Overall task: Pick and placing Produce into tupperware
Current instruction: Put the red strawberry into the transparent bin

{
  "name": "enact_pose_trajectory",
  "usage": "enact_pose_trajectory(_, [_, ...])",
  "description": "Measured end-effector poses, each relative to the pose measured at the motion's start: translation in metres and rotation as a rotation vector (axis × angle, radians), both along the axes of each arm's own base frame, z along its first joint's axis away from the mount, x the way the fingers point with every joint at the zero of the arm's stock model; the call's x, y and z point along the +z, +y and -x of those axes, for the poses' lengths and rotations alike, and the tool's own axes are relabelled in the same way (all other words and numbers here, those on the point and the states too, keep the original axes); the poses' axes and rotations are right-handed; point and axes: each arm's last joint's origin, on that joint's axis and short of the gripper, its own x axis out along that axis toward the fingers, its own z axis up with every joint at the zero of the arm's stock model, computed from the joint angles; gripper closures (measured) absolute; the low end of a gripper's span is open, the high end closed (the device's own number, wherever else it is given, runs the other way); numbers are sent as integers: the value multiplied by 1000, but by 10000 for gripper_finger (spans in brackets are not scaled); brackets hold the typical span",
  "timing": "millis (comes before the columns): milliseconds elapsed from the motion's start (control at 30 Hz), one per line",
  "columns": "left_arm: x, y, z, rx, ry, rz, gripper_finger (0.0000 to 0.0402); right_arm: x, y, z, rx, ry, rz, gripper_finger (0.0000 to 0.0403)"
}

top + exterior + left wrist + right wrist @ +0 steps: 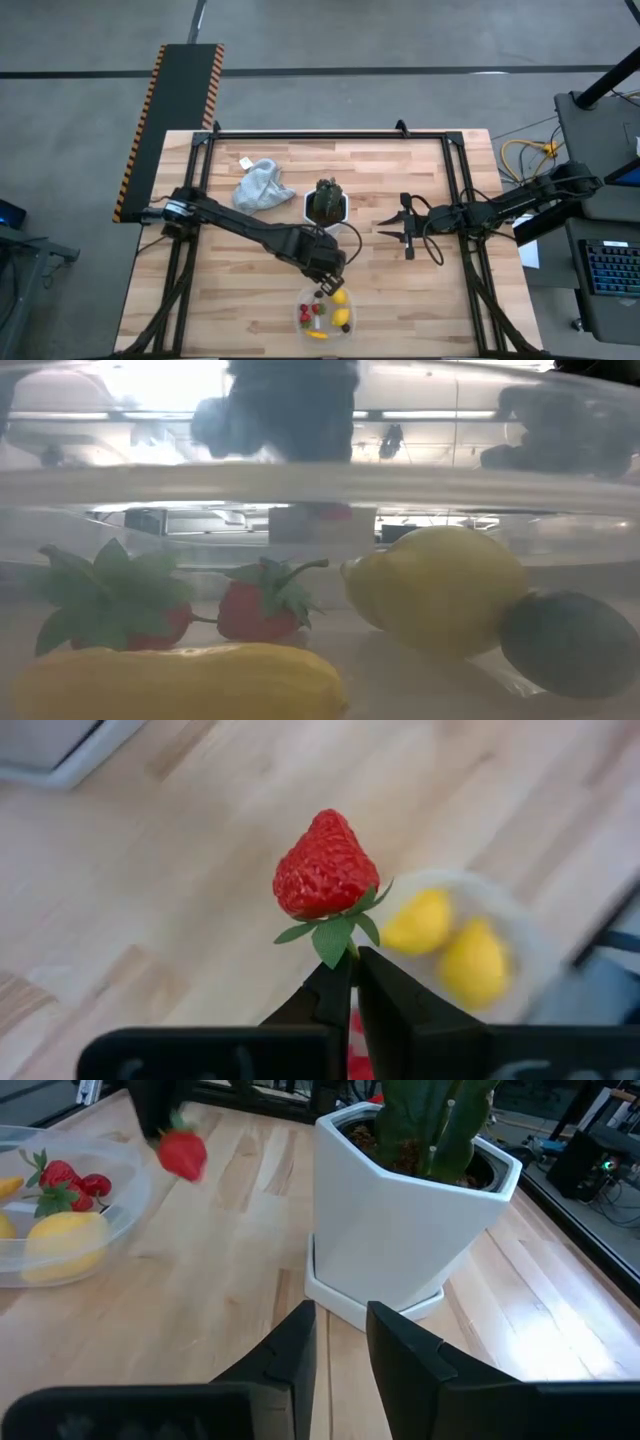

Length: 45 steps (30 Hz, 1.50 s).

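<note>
Next, my left gripper releases the strawberry, now in the air above and beside the tub, into the tupperware, setting it down in the space between the other strawberries and the long yellow piece (313, 319).
My left gripper (320, 286) hangs over the far rim of the clear round tupperware (300, 318), shut on a red strawberry (325, 865). In the right wrist view that strawberry (182, 1153) is in the air, above and beside the tub (115, 1215). Inside the tub lie two strawberries (255, 610), two lemons (440, 590), a long yellow piece (180, 682) and a dark berry (570, 642). My right gripper (398, 228) waits open to the right of the white plant pot (325, 205), and its fingers (340, 1330) hold nothing. My left gripper pinches the strawberry by its stem, just behind the green leaf cap (338, 935), between the ends of its two fingers (385, 985). The fingers slant steeply down from above. The berry hangs beyond them with its tip pointing away, clear of table and tub.
The white hexagonal pot with the spiky green plant (410, 1210) stands mid-table, just beyond the tub. A crumpled grey cloth (262, 186) lies to the pot's left. Bare wood lies to the left and right of the tub.
</note>
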Motion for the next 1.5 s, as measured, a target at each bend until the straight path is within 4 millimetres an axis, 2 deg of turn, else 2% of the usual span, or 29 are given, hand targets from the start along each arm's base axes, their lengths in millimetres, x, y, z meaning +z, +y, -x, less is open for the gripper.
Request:
enact_pose_trajectory(200, [30, -17, -2, -73, -104, 9, 402, 0, 0, 0, 0, -1, 0, 312])
enact_pose_trajectory(433, [44, -45, 7, -102, -146, 36, 402, 0, 0, 0, 3, -3, 8, 319])
enact_pose_trajectory(667, [32, -82, 22, -110, -101, 64, 402, 1, 0, 0, 10, -10, 30, 317])
enact_pose_trajectory(800, [17, -94, 23, -118, -58, 65, 401, 4, 0, -2, 10, -20, 28, 312])
enact_pose_trajectory(1000, [-15, -102, 15, -138, 47, 90, 401, 10, 1, -5, 2, -40, 1, 317])
enact_pose_trajectory(1100, [-24, -104, 13, -147, 76, 99, 401, 12, 1, -6, 0, -43, -9, 321])
enact_pose_trajectory(1500, [-25, -101, 17, -147, 123, 69, 401, 7, 1, -4, -7, -25, -51, 308])
